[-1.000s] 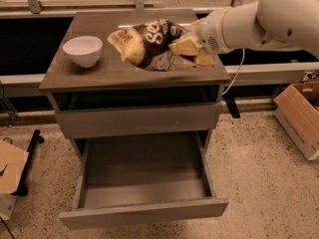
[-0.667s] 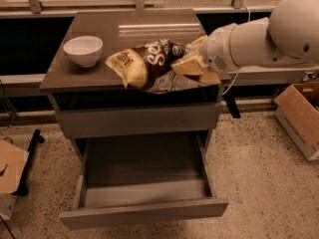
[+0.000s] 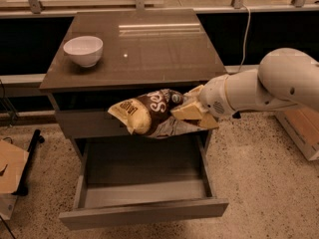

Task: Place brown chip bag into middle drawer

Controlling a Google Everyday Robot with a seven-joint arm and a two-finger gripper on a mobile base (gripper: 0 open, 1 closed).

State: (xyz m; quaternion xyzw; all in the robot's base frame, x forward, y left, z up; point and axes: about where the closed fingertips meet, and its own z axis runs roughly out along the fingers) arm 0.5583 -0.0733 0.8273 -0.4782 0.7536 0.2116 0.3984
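Next, my gripper lets go of the brown chip bag on the open middle drawer's grey bottom (image 3: 163,180), close to the drawer's front panel. The bag now hangs just above that drawer.
The brown chip bag (image 3: 149,114) hangs in the air in front of the cabinet, just above the open middle drawer (image 3: 144,205). It is dark brown with tan-yellow ends and white lettering. My gripper (image 3: 192,114) is shut on the bag's right end and holds it level, left end pointing left. The white arm (image 3: 259,89) reaches in from the right. The drawer is pulled out, grey and empty inside.
A white bowl (image 3: 83,50) stands at the left of the cabinet top (image 3: 149,49). A plain grey drawer front (image 3: 82,124) sits above the open drawer. A cardboard box (image 3: 299,131) lies on the floor at right, another (image 3: 10,166) at left.
The gripper has carried the bag off the cabinet top, forward and down, to hang in front of the cabinet above the open drawer.
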